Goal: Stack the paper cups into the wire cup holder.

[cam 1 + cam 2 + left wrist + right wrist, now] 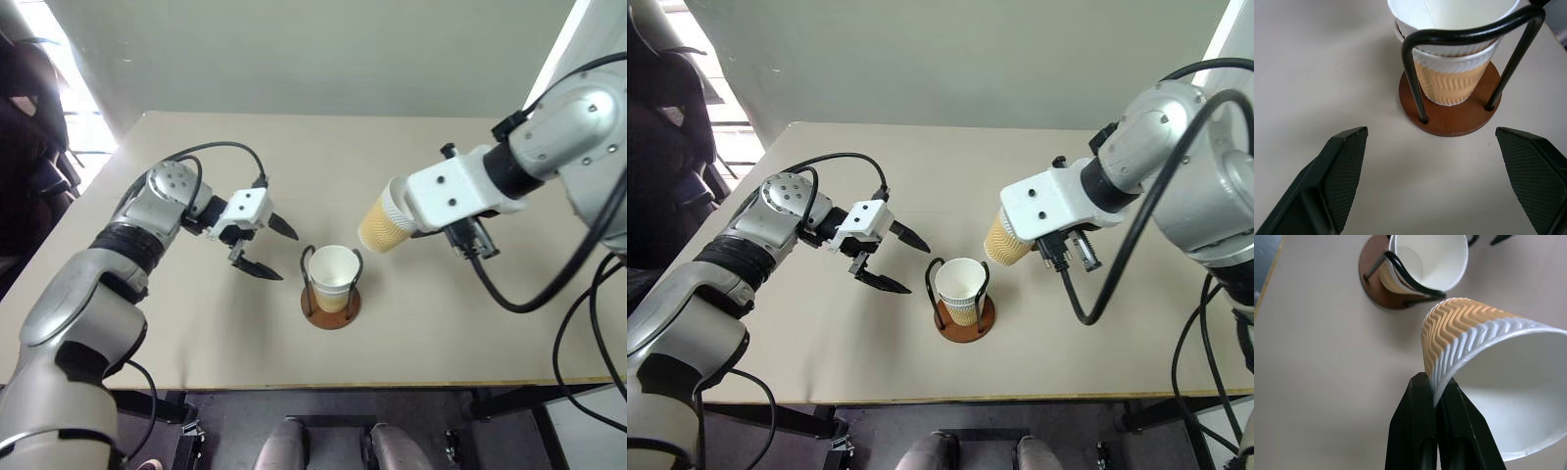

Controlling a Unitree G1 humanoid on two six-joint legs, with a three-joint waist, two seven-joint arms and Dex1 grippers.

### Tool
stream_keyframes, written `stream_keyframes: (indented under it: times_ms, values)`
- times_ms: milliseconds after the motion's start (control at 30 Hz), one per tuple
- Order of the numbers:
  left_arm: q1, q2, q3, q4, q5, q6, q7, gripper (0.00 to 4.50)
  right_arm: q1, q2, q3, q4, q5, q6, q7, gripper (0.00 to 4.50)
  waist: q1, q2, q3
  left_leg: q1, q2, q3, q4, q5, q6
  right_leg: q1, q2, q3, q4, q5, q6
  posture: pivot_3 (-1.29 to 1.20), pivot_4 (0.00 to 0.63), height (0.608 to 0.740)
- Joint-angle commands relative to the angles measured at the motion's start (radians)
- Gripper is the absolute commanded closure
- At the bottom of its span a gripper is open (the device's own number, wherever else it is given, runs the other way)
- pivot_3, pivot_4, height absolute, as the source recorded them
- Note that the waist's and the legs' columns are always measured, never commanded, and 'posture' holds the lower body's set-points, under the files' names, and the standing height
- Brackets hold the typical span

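Note:
Next, I release the tilted paper cup, now held to the right of the holder, with my right gripper inside the nested cups [333, 261] [1428, 259] that stand in the wire cup holder.
The wire cup holder [315, 315] stands on its brown disc base at the middle of the table, with two nested paper cups [332, 275] upright inside its dark loops. The left wrist view shows their two white rims [1449, 49] one in the other. My left gripper [273, 251] hovers just left of the holder, open and empty, pointing at it. Up and to the right of the holder, my right gripper [1436, 387] is shut on the rim wall of another paper cup [383, 226]. That cup hangs tilted in the air, base down toward the holder.
The beige table [196, 333] has its front edge close below the holder. A dark chair [29, 117] stands off the table's left side. Black cables [549, 294] hang from the right arm over the table's right part.

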Motion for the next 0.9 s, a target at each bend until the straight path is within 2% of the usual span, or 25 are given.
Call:
stream_keyframes:
  times_ms: [33, 300, 900]
  values:
    - [-0.012, 0.019, 0.026, -0.014, 0.004, -0.01, -0.029, 0.0, -0.019, 0.051, -0.003, 0.011, -0.043, -0.006, -0.001, 4.47, -0.001, 0.0, 0.0, 0.0, 0.0, 0.0, 0.0, 0.0, 0.0, 0.0, 0.0, 0.0, 0.0, 0.0, 0.0, 0.0, 0.15, 0.74]
    - [-0.001, 0.025, 0.033, -0.007, 0.015, -0.014, -0.029, 0.0, -0.045, 0.16, 0.0, 0.051, -0.077, -0.017, 0.006, 4.47, -0.003, 0.0, 0.0, 0.0, 0.0, -0.001, 0.001, 0.0, 0.0, 0.0, 0.0, -0.001, 0.001, -0.001, -0.002, 0.0, 0.15, 0.74]
    - [-0.026, 0.008, 0.041, 0.002, 0.036, -0.006, -0.029, 0.0, -0.011, 0.167, -0.001, -0.001, -0.029, 0.058, 0.006, 4.47, -0.003, 0.0, 0.0, 0.0, 0.0, 0.0, 0.001, 0.001, -0.001, 0.0, 0.0, -0.001, 0.002, -0.005, -0.009, 0.0, 0.15, 0.74]
